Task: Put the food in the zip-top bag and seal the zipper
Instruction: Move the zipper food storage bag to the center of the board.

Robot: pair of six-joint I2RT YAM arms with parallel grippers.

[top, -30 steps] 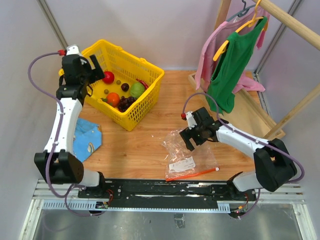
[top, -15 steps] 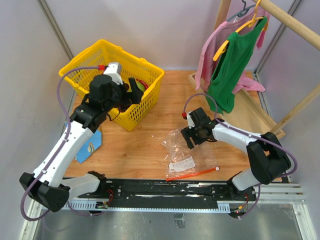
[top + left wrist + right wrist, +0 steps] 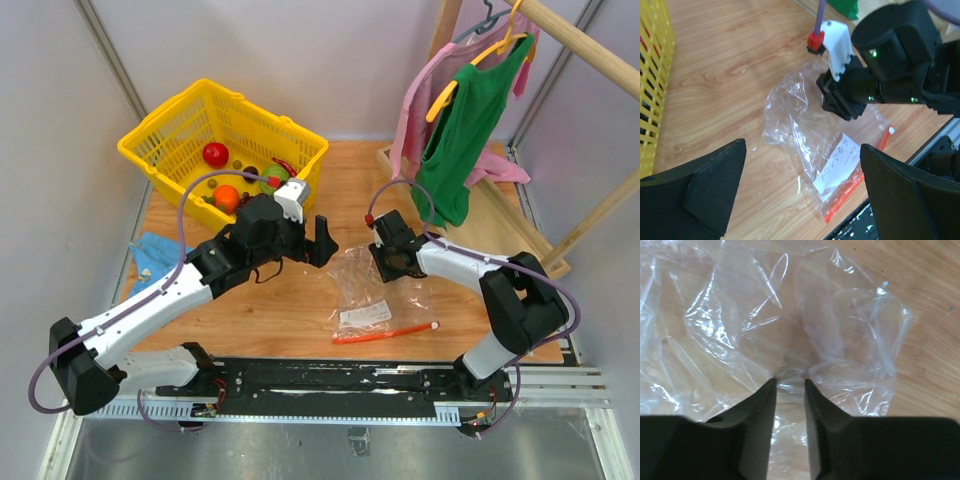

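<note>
My left gripper will close on the side edge [image 3: 341, 309] [image 3: 812, 179] of the zip-top bag toward the yellow mesh basket, beside the end of the white label.
The zip-top bag [image 3: 365, 290] lies crinkled and flat on the wooden table, its red-orange zipper [image 3: 385, 333] toward the near edge beside a white label [image 3: 362, 317]. My right gripper [image 3: 385, 268] is at the bag's far end, its jaws narrowed on a pucker of clear plastic [image 3: 740, 315]. My left gripper [image 3: 318, 243] hovers wide open just left of the bag, with the bag [image 3: 800, 115] and zipper [image 3: 845, 197] below it and nothing held. The food sits in the basket: a red fruit [image 3: 215, 153], an orange [image 3: 227, 197] and a green ball [image 3: 274, 178].
The yellow mesh basket [image 3: 160, 130] stands at the back left. A blue cloth [image 3: 150, 250] lies under the left arm. A wooden rack with a green shirt [image 3: 465, 130] fills the back right. A black rail [image 3: 330, 375] runs along the near edge.
My left arm swung from over the basket across to the bag's left side, still open. My right gripper shifted to the bag's far end and its jaws closed in on the plastic.
</note>
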